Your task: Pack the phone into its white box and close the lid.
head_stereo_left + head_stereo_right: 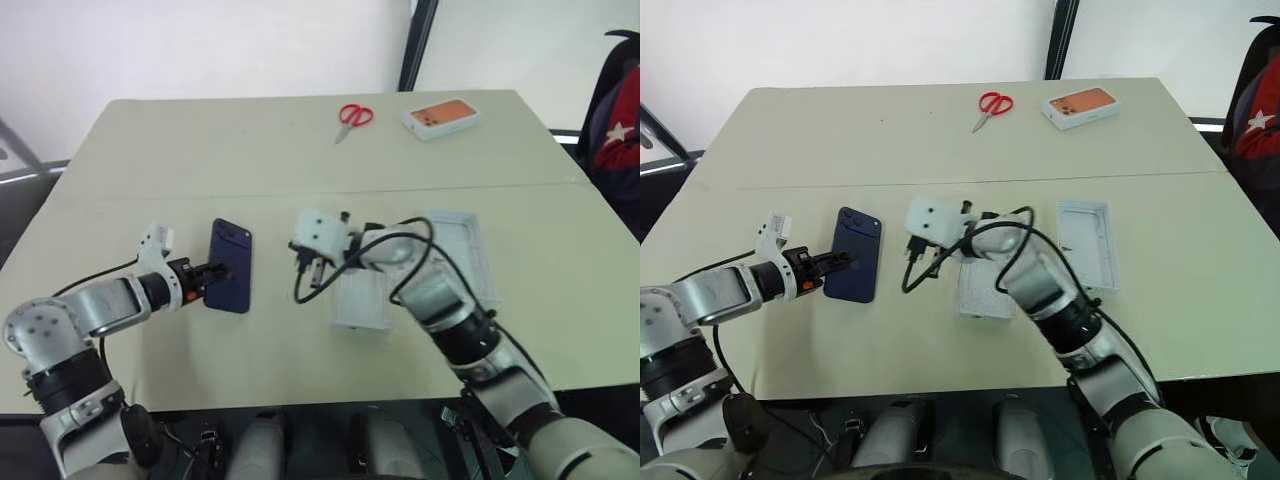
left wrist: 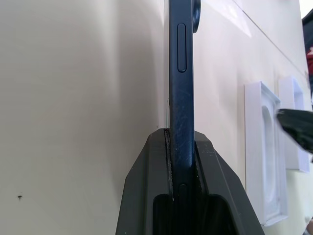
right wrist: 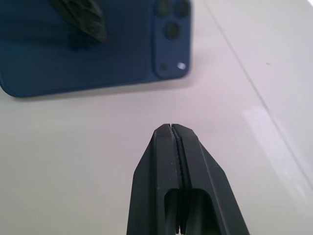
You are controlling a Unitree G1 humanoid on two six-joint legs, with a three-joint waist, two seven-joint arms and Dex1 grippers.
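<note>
The open white box (image 1: 361, 284) (image 2: 269, 152) is the white piece closer to the phone. Next, my left gripper releases the phone inside it. The phone is still held between my left gripper's fingers.
The dark navy phone (image 1: 232, 262) is held back up above the left of the table, camera cluster at its far end. My left gripper (image 1: 213, 272) is shut on its near left edge; the left wrist view shows the phone (image 2: 182, 88) edge-on between the black fingers (image 2: 146, 186). My right gripper (image 3: 171, 126) is shut and empty, hovering just right of the phone (image 3: 88, 54). The white box (image 1: 1087, 243) lies open, right of centre. Another shallow white piece (image 1: 978, 292) sits partly under my right forearm. I cannot tell whether it is the lid.
Red-handled scissors (image 1: 354, 116) and a white box with an orange picture (image 1: 441, 117) lie at the far edge. A seam (image 1: 200, 195) runs across the table. A black cable (image 1: 300, 290) loops below my right wrist. A dark chair (image 1: 615, 120) stands at the right.
</note>
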